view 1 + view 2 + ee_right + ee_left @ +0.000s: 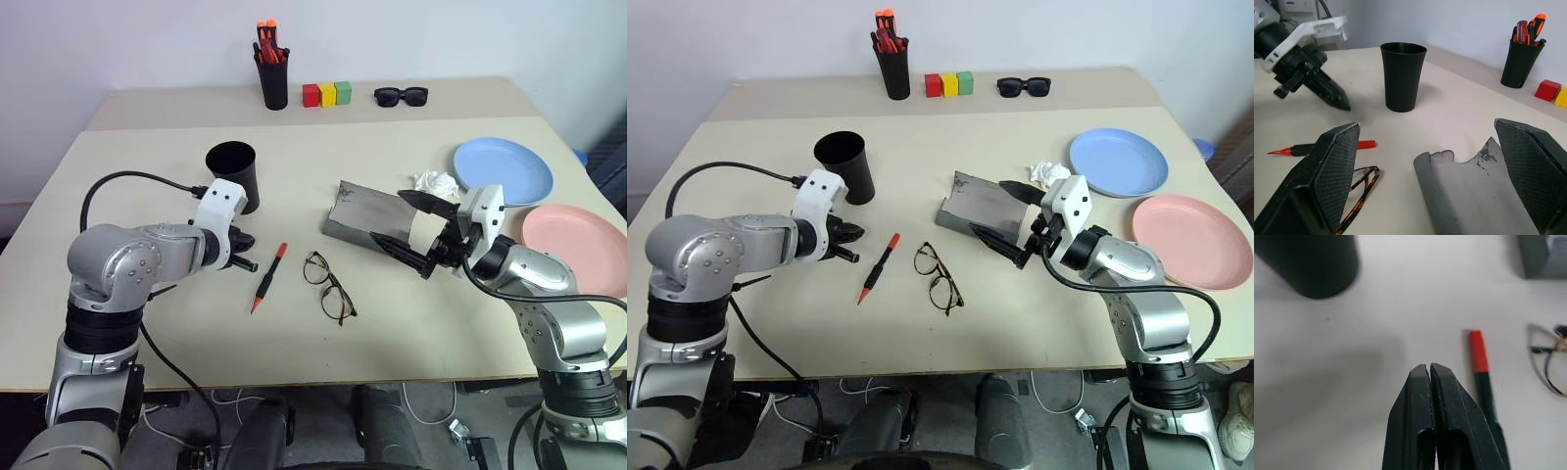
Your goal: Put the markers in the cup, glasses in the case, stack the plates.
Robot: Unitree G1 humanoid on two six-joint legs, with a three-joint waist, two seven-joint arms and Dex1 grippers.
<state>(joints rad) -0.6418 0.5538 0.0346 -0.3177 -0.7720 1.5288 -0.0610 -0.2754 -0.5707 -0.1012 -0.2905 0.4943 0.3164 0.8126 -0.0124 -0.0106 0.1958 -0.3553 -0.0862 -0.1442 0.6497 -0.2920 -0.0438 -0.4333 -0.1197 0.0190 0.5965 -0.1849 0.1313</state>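
My left gripper should open its closed fingers, which are next to the red marker, then move over the marker and pinch its black middle [264, 285].
The red marker [269, 277] with a black middle lies flat on the table, just right of my left gripper [1429, 368]. That gripper is shut with nothing between its fingers and hovers a little above the table. The black cup [235, 174] stands upright behind it. The tortoiseshell-rimmed glasses [328, 286] lie folded to the right of the marker. The grey case [355, 213] lies open at the table's middle. My right gripper [1427, 127] is open, one finger on each side of the case's near end. The light blue plate [504, 169] and the pink plate [578, 245] lie apart at the right.
A crumpled white tissue [436, 183] lies between the case and the blue plate. At the back edge stand a black pen pot [273, 83] with red- and orange-handled tools, a row of coloured blocks [326, 94] and black sunglasses [401, 95].
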